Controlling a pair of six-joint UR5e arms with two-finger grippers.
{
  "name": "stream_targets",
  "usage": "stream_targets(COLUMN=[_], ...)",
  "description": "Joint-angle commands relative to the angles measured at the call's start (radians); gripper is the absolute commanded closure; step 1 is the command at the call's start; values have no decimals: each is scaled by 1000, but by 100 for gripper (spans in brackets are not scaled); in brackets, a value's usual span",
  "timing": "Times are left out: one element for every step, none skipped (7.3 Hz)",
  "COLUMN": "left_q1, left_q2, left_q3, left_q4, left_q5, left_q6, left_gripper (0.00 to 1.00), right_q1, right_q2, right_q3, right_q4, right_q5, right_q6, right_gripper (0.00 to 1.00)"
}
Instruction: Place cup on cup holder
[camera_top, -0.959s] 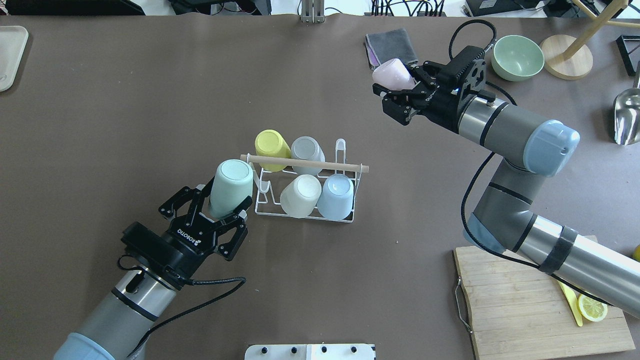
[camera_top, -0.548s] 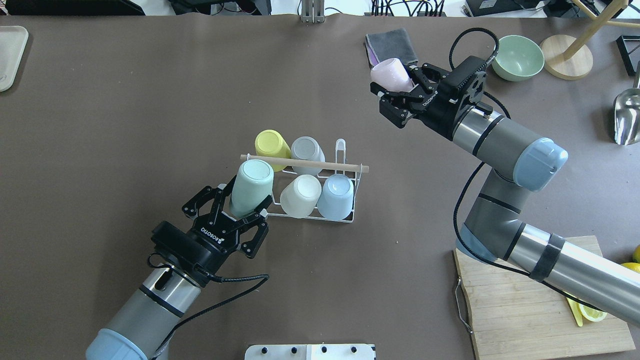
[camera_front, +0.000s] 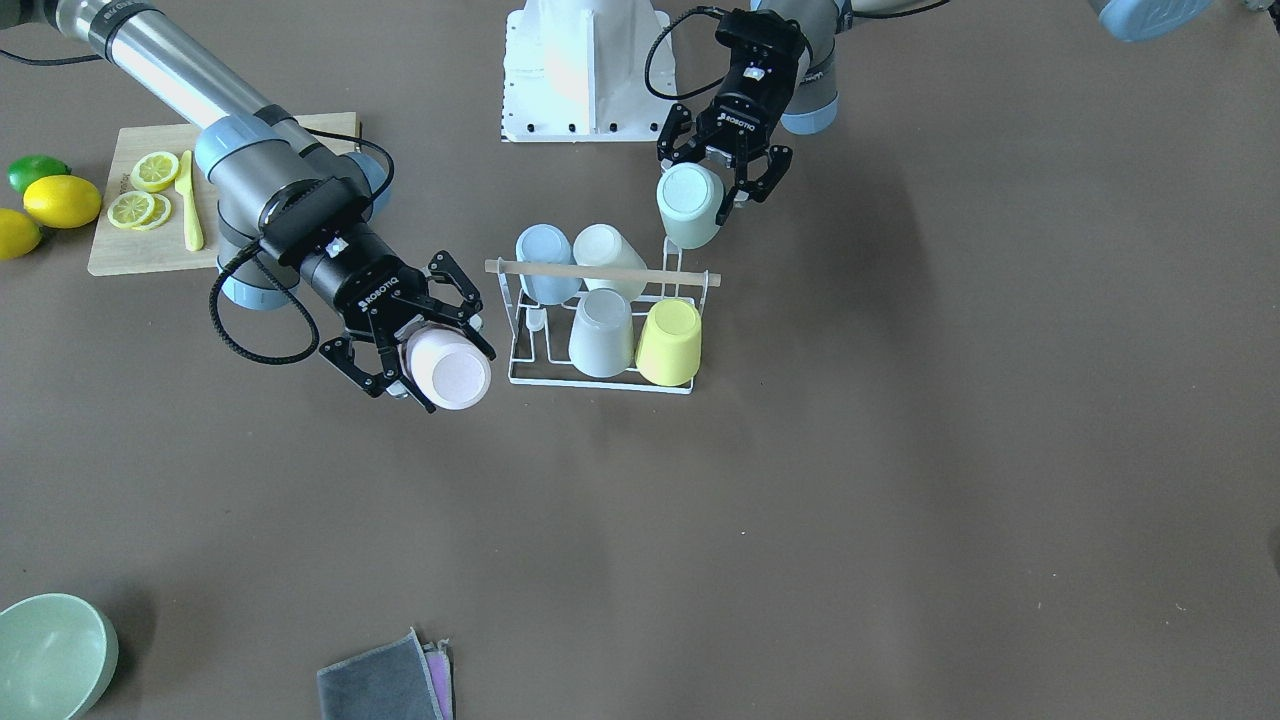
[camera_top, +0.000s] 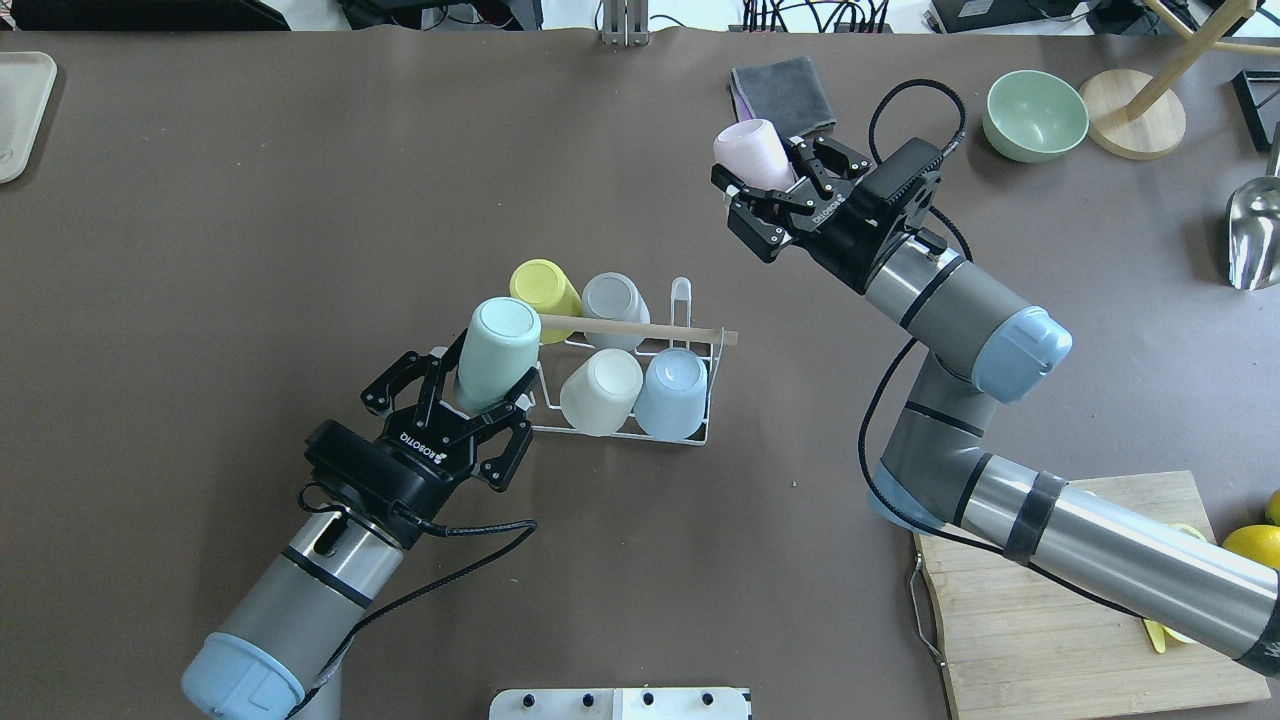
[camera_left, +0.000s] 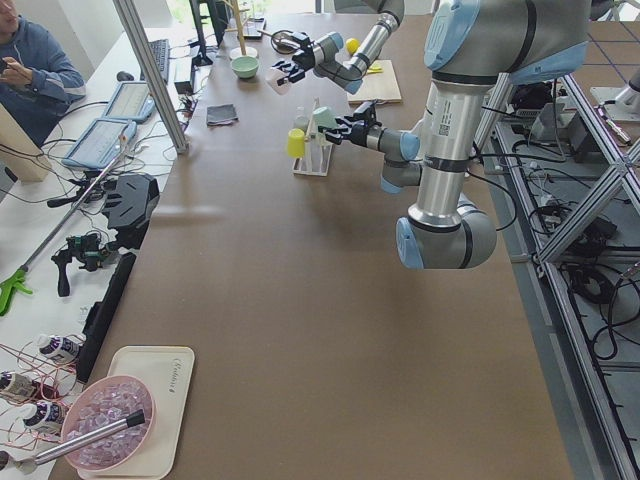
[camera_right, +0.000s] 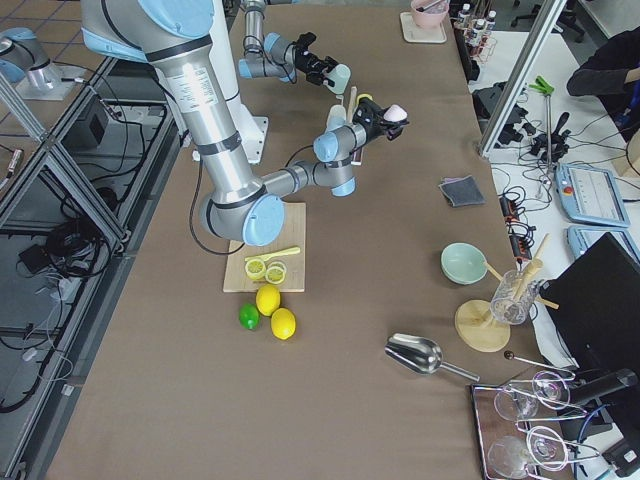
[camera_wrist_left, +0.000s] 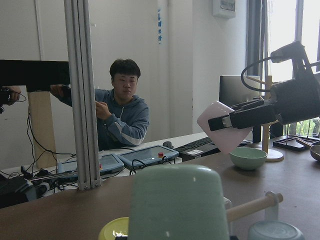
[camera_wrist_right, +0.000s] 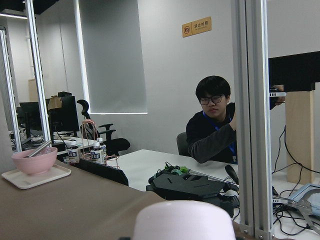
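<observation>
I need to let go of the mint green cup with my left gripper on the cup holder's bare white peg (camera_front: 672, 234) next to the cream cup.
The cup holder (camera_top: 700, 425) is a white wire rack with a wooden rod handle (camera_top: 650, 329) at mid table. It holds upturned yellow (camera_top: 543, 284), grey (camera_top: 615, 296), cream (camera_top: 601, 391) and blue (camera_top: 672, 393) cups. My left gripper (camera_top: 483, 388) is shut on a mint green cup (camera_top: 497, 345), held tilted over the rack's near left corner, its base by the rod's left end. My right gripper (camera_top: 762, 170) is shut on a pink cup (camera_top: 752, 152), held in the air beyond the rack's right end. The front view shows the mint cup (camera_front: 689, 205) and the pink cup (camera_front: 449, 368).
A bare white prong (camera_top: 681, 298) stands at the rack's far right. A grey cloth (camera_top: 782, 90), a green bowl (camera_top: 1035, 114), a round wooden stand (camera_top: 1132, 125) and a metal scoop (camera_top: 1253, 235) lie at the back right. A cutting board (camera_top: 1040, 610) with lemon slices is at the near right.
My left gripper has carried the mint cup right and forward, from beside the rack to over its near left corner. My right arm has moved the pink cup left.
</observation>
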Motion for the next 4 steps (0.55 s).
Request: stream_targets(left_q1=[-8, -12, -13, -13], left_q2=[-12, -28, -35, -45], left_q3=[18, 32, 48, 48], left_q4=[-1, -1, -1, -1], left_q5=[0, 1, 0, 1], left_q6=[-2, -3, -6, -8], left_gripper=[50, 51, 51, 51], right_q1=[-68, -100, -111, -113], right_q2=[3, 5, 22, 29], right_q3=[-5, -5, -6, -20], right_q4=[71, 104, 115, 115], right_q5=[-27, -27, -28, -28], right_q6=[-3, -1, 0, 0], right_gripper=[100, 100, 100, 100])
